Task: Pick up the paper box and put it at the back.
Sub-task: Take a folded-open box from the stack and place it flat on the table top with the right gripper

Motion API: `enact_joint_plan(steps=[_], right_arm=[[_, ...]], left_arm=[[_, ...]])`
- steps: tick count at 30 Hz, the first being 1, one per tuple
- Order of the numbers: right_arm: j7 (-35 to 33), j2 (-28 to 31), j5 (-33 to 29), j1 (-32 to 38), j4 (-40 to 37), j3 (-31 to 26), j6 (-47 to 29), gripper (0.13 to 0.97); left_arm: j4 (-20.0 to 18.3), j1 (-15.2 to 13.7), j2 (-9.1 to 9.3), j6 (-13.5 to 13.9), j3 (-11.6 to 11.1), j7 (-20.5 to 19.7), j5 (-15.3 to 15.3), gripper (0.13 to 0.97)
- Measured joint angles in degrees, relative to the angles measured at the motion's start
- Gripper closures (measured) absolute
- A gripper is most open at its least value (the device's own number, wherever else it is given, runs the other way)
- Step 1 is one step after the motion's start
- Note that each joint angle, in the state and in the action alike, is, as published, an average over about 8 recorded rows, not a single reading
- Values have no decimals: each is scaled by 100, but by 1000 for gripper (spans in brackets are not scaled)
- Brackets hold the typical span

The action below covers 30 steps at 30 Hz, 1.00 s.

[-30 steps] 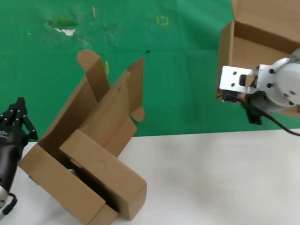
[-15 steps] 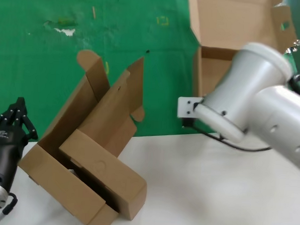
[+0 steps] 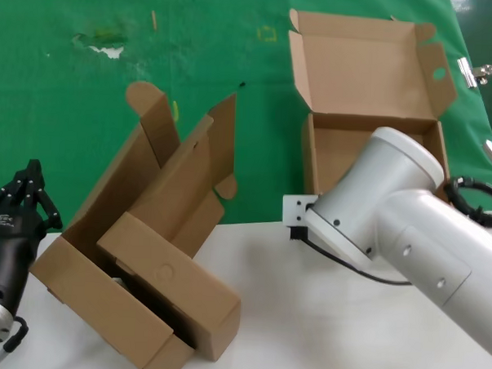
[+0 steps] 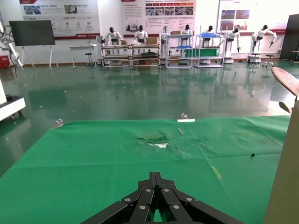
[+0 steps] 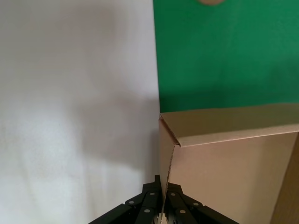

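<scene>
Next, I release the paper box from my right gripper on the green cloth's front strip (image 3: 351, 164), just beyond the white tabletop.
The paper box (image 3: 361, 75) is open, its lid with ear flaps raised. It sits low at the front edge of the green cloth (image 3: 70, 103), right of centre; I cannot tell if it rests on the cloth. My right gripper (image 5: 163, 181) is shut on the box's near wall (image 5: 224, 158). In the head view the right wrist (image 3: 343, 213) hides those fingers. My left gripper (image 3: 32, 171) is shut and empty, parked at the far left over the green cloth (image 3: 346, 320); in the left wrist view (image 4: 156, 176) it faces the cloth (image 4: 93, 154).
Two other brown cardboard boxes lie nested and tilted at the left, both open (image 3: 177, 169). They straddle the cloth's edge. Metal clips (image 3: 473, 72) lie at the cloth's right edge. Scraps and a stain (image 3: 105, 46) mark the far cloth.
My right arm has swung the box from the upper right leftward and down to the cloth's front edge. The box now shows whole with its lid up. The left arm has not moved.
</scene>
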Motion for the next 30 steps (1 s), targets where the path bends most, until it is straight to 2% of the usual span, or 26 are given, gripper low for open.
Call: enact_joint_plan(steps=[8, 20, 30], right_arm=[[-373, -162, -369, -248, -514, 341, 518, 957], [-925, -629, -597, -29, -1418, 686, 1090, 959], [-1046, -816, -628, 9, -1679, 929, 1158, 959]], left_arm=[[0, 0, 0, 0, 0, 0, 0, 957], [0, 0, 0, 0, 0, 0, 0, 957], [0, 0, 0, 0, 0, 0, 0, 957]])
